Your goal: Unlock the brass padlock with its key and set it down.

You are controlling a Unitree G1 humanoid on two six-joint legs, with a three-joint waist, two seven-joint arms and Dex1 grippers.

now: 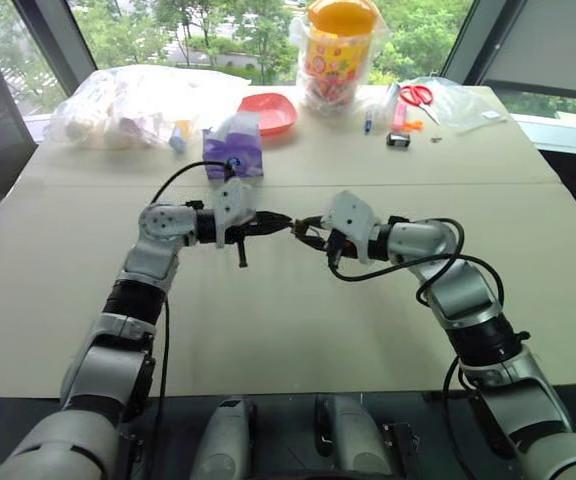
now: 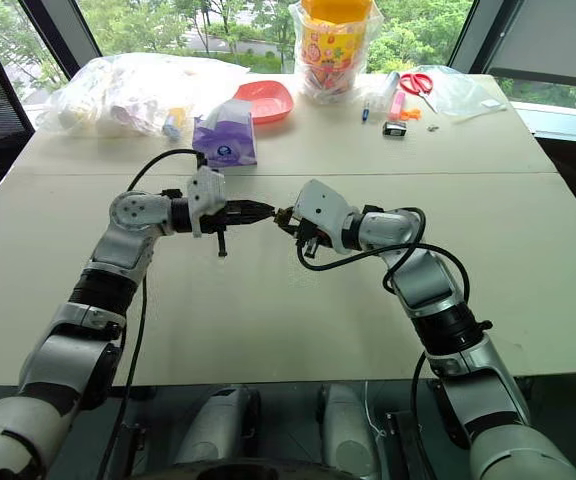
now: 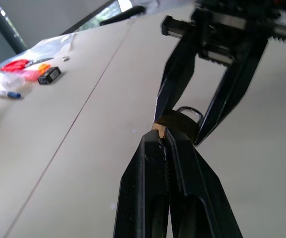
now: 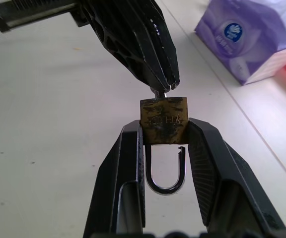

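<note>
I have the open shackle between my right gripper's fingers, so next my left gripper lets go of the key and takes the padlock's body (image 4: 164, 120) before my right gripper reaches the shackle.
The brass padlock (image 4: 164, 120) is pinched by its two sides between the black fingers of my right gripper (image 4: 165, 130). Its silvery shackle (image 4: 165, 184) hangs back between the fingers, and one leg ends free just short of the body. My left gripper (image 4: 167, 83) comes in from the opposite side, shut on the key (image 4: 159, 92). Only a short silvery stub of the key shows where it meets the padlock's keyhole face. Over the middle of the table (image 1: 288, 330) the left gripper (image 1: 280, 222) and right gripper (image 1: 306, 232) meet tip to tip, held above the surface.
At the far side stand a purple tissue pack (image 1: 234, 148), a red bowl (image 1: 268, 112), a bagged jar with an orange lid (image 1: 340, 50), red-handled scissors (image 1: 417, 95) and a clear bag of items (image 1: 128, 105). A small black object (image 1: 398, 140) lies near the scissors.
</note>
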